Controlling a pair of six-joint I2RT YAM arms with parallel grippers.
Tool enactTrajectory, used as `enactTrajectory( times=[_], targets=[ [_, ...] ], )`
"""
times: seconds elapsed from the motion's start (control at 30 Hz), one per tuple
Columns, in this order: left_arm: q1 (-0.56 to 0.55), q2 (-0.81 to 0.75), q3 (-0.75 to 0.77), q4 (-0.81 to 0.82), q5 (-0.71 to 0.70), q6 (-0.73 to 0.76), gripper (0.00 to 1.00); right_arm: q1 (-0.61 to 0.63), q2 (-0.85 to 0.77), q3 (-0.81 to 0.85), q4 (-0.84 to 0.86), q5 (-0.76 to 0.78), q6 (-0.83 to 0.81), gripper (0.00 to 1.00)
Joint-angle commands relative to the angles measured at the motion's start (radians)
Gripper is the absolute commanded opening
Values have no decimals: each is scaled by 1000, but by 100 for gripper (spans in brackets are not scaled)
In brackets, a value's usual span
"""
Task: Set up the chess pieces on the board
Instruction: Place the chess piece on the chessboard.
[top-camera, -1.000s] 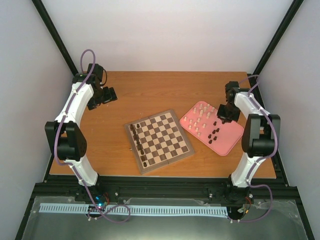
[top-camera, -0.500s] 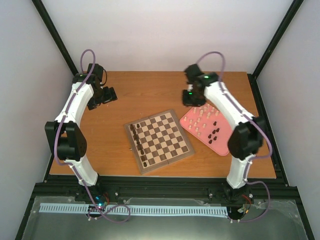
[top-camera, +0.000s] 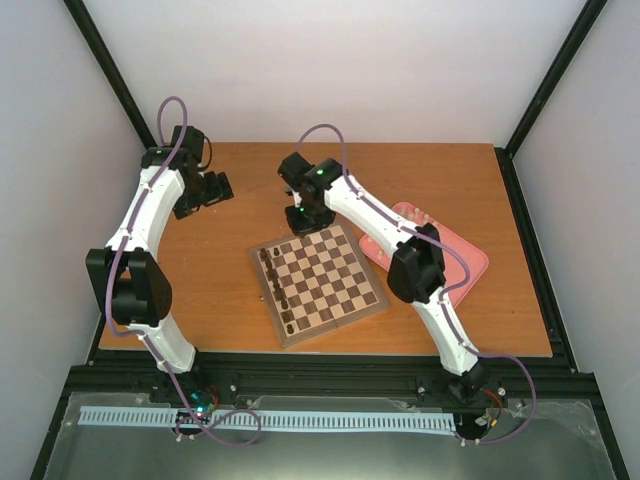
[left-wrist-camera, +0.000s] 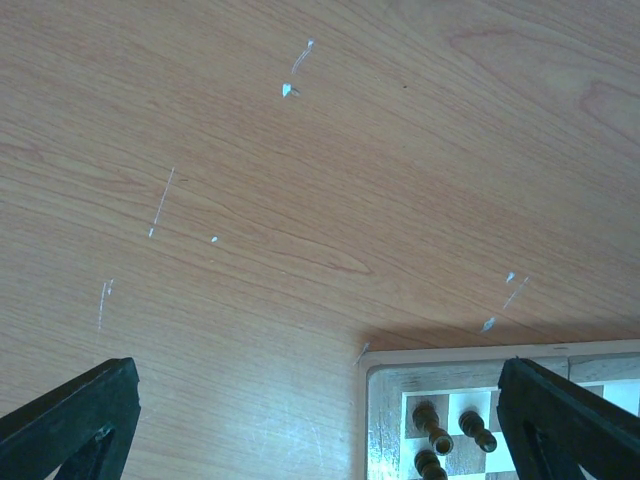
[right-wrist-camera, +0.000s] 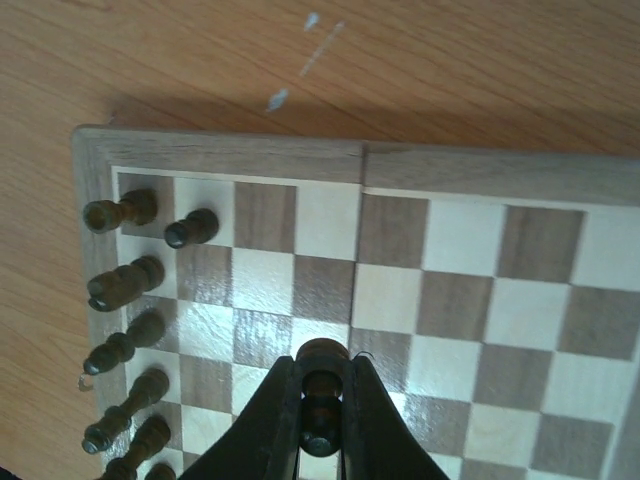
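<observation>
My right gripper should put the dark brown pawn down on the dark square (top-camera: 279, 260) (right-wrist-camera: 205, 272) next to the lone standing pawn and let go of it.
The board (top-camera: 335, 277) lies mid-table, with a row of dark brown chess pieces (top-camera: 276, 283) along its left edge. My right gripper (top-camera: 303, 217) hangs over the board's far edge. In the right wrist view it (right-wrist-camera: 322, 372) is shut on a dark brown piece (right-wrist-camera: 323, 358) above the squares beside the standing dark pieces (right-wrist-camera: 124, 283). My left gripper (top-camera: 208, 191) stays over bare table at the far left; in its wrist view it (left-wrist-camera: 315, 375) is open and empty, with the board corner (left-wrist-camera: 386, 415) and dark pieces (left-wrist-camera: 434, 424) beneath it.
A pink tray (top-camera: 463, 262) sits to the right of the board, mostly hidden under my right arm (top-camera: 375, 215). Bare wooden table (top-camera: 250, 180) lies between the two grippers. Black frame posts stand at the back corners.
My right arm has swung left from over the pink tray to the board's far edge, carrying the dark piece. The left arm has not moved.
</observation>
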Motion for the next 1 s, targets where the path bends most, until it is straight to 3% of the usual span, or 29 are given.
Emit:
enactTrajectory(
  times=[0.0, 0.97],
  targets=[
    [-7, -30, -4, 9, 3, -1, 100, 41, 56, 81, -38, -17, -48, 3],
    [-7, -23, -37, 16, 8, 4, 100, 132, 203, 142, 11, -98, -141, 3]
  ],
)
